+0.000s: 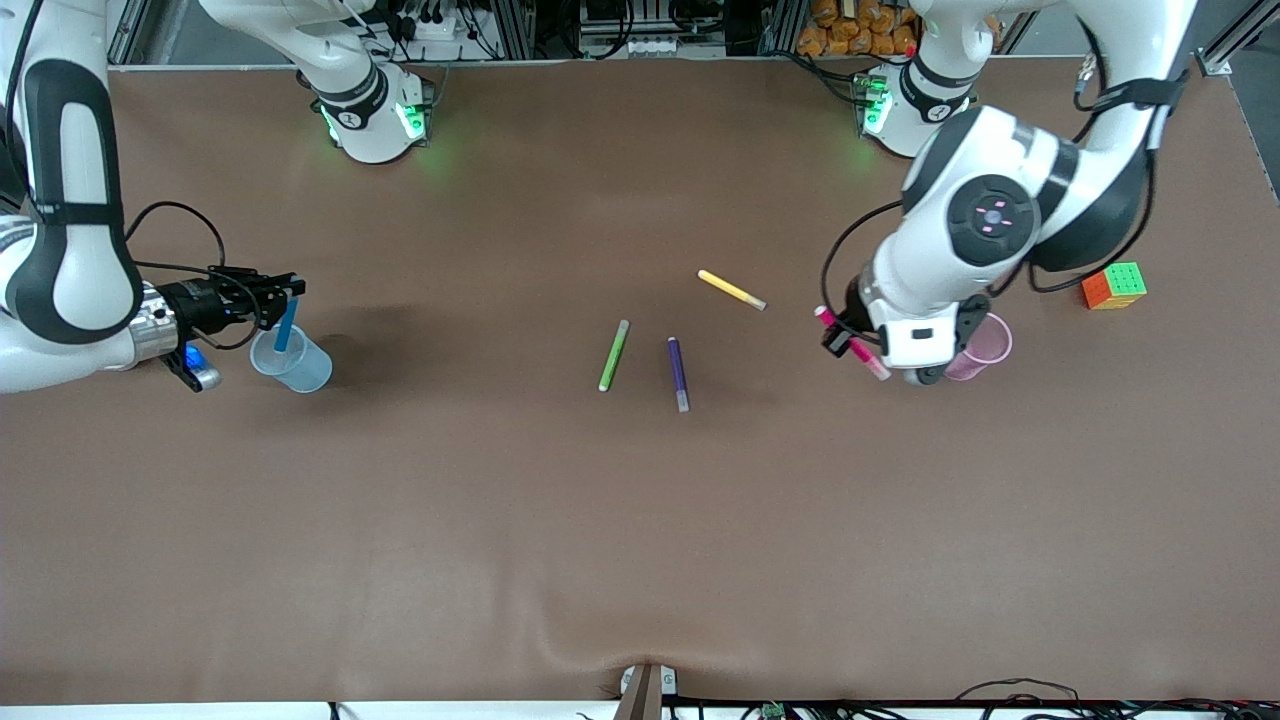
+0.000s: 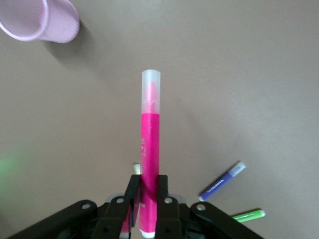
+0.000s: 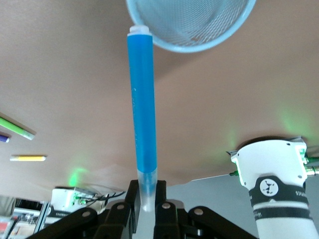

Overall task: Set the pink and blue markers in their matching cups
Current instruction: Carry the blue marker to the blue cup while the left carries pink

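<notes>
Next, my left gripper releases the pink marker inside the pale pink cup (image 1: 970, 337) (image 2: 27, 17), so that it leans on the cup's rim.
My right gripper (image 1: 290, 288) (image 3: 145, 191) is shut on the pale cap end of the blue marker (image 1: 286, 326) (image 3: 142, 99). The marker hangs upright, and its lower end meets the rim of the pale blue cup (image 1: 300, 368) (image 3: 192, 25) at the right arm's end of the table. My left gripper (image 1: 838, 340) (image 2: 148, 186) is shut on the pink marker (image 1: 865, 357) (image 2: 150, 144), held tilted above the table beside the pale pink cup (image 1: 985, 345) (image 2: 42, 20). In the front view the left hand hides part of that cup.
A lime-green marker (image 1: 613, 355) (image 2: 247, 215) and a purple marker (image 1: 678, 373) (image 2: 222, 181) lie mid-table, with a yellow marker (image 1: 731, 290) farther from the front camera. A colourful cube (image 1: 1113, 285) sits at the left arm's end.
</notes>
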`<act>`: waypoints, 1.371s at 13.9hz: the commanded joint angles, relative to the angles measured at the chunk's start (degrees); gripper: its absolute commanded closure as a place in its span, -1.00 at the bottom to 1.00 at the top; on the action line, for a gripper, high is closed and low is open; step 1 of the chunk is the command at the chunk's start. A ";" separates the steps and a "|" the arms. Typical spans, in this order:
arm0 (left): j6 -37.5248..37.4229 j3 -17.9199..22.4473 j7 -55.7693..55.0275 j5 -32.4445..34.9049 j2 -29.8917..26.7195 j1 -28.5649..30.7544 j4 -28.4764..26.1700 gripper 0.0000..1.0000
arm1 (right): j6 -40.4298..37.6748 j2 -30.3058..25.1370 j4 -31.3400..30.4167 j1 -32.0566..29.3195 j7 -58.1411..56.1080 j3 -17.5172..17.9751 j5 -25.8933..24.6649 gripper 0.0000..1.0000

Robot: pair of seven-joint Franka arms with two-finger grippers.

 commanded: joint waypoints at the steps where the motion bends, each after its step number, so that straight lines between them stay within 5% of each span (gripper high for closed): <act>1: -4.04 -0.62 6.07 -3.80 -3.35 4.78 -1.33 1.00 | -0.44 2.61 -0.40 -0.55 -4.61 -2.04 3.48 1.00; 7: -8.44 -0.53 24.00 -13.03 -5.12 17.87 -4.75 1.00 | 0.17 4.99 -0.23 -2.65 -7.69 -2.14 3.57 1.00; 16: -8.45 -0.44 34.74 -18.49 -4.24 27.20 -11.43 1.00 | 3.51 7.01 0.21 -2.74 -10.42 -2.58 3.57 0.94; 17: -8.36 -0.44 35.79 -18.66 -4.15 28.08 -12.39 1.00 | 3.86 7.01 0.30 -2.83 -10.51 -2.58 3.57 0.85; 19: -8.10 -0.36 40.34 -19.45 -2.41 31.84 -13.28 1.00 | 4.13 7.18 0.74 -2.74 -10.51 -2.58 3.57 0.10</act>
